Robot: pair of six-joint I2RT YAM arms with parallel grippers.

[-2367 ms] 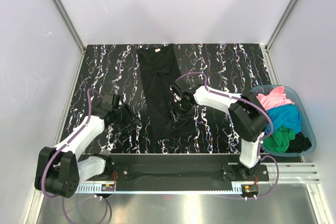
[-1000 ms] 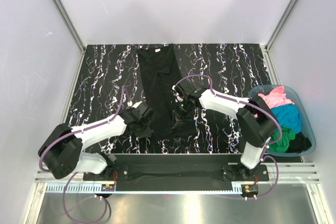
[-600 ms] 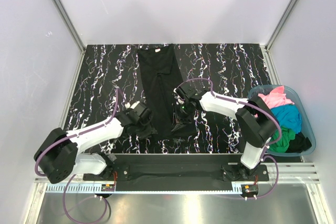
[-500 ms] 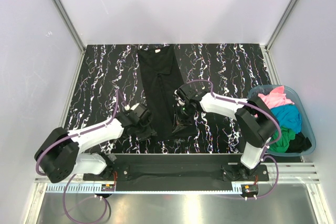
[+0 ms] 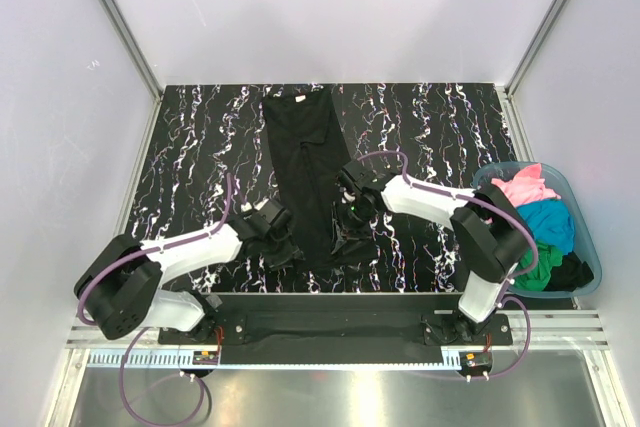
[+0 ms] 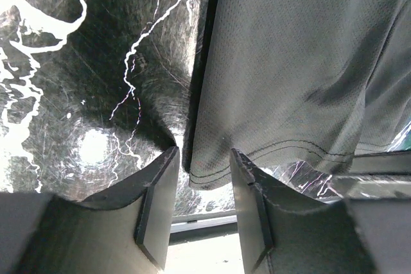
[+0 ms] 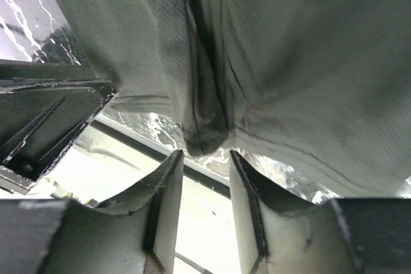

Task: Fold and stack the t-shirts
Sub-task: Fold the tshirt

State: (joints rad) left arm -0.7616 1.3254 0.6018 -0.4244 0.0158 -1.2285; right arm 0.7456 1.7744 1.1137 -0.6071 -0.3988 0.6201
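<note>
I need to spread the hem flat and take both hem corners (image 6: 204, 176) before I fold the black t-shirt, because the near hem is bunched into a fold at my right gripper.
The large black t-shirt (image 5: 306, 162) lies on the marbled table, folded into a long narrow strip running from far to near. My left gripper (image 5: 281, 244) is at its near left hem corner. In the left wrist view the jaws (image 6: 204, 162) are open, with the stitched hem corner (image 6: 212, 170) just at the fingertips. My right gripper (image 5: 350, 232) is at the near right hem. In the right wrist view its jaws (image 7: 205, 157) are open, with a bunched hem fold (image 7: 207, 134) just above the tips. The pink (image 5: 520, 189), turquoise (image 5: 548, 222) and green (image 5: 530, 262) shirts lie in the tub.
The translucent teal tub (image 5: 592, 257) stands at the table's right edge, beside the right arm's base. The black mounting rail (image 5: 330, 322) runs along the near edge just in front of the hem. White walls enclose the table on three sides.
My left gripper has swung in from the left to the shirt's near left corner. My right gripper has slid toward the near hem along the shirt's right edge.
</note>
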